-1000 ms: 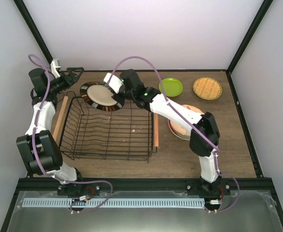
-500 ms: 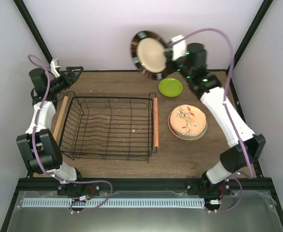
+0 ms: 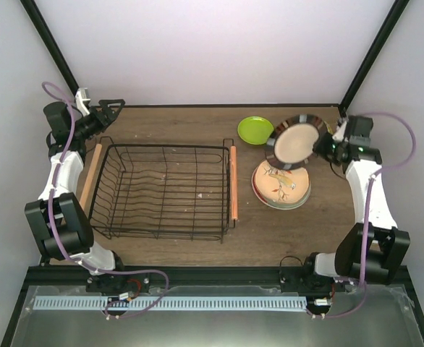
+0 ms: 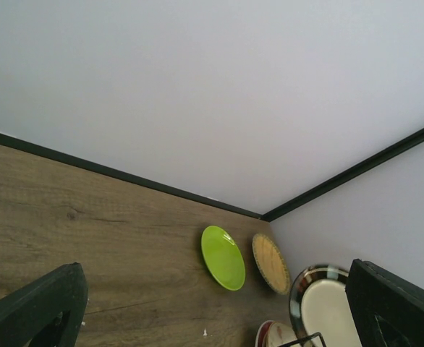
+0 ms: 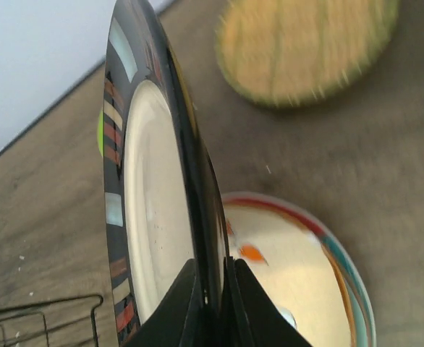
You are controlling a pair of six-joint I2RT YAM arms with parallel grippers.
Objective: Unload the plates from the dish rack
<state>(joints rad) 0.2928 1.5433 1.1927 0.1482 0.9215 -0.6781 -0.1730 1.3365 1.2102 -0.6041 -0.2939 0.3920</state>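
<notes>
The cream plate will go down flat from my right gripper onto the flower plate (image 3: 283,182) (image 5: 268,312) that tops the stack.
The black wire dish rack (image 3: 165,147) stands at the left centre with no plates in it. My right gripper (image 3: 325,144) is shut on the rim of the cream plate with the dark striped rim (image 3: 297,141). It holds the plate tilted on edge above the stack topped by the flower plate (image 3: 279,186). In the right wrist view my gripper (image 5: 213,285) pinches that rim (image 5: 154,181) over the flower plate (image 5: 299,282). The lime-green plate (image 3: 255,130) lies at the back. The orange gridded plate (image 5: 306,43) lies beside it, hidden in the top view. My left gripper (image 3: 111,107) is open and empty, by the rack's back left corner.
The rack has wooden rod handles on its left side (image 3: 90,177) and right side (image 3: 232,184). Black frame posts and pale walls close in the table on three sides. The left wrist view shows the lime-green plate (image 4: 223,257), the orange plate (image 4: 271,262) and the held plate (image 4: 328,303).
My right arm has carried the striped-rim plate from the rack's back edge, right across the table and a little down to above the plate stack. The left arm has not moved.
</notes>
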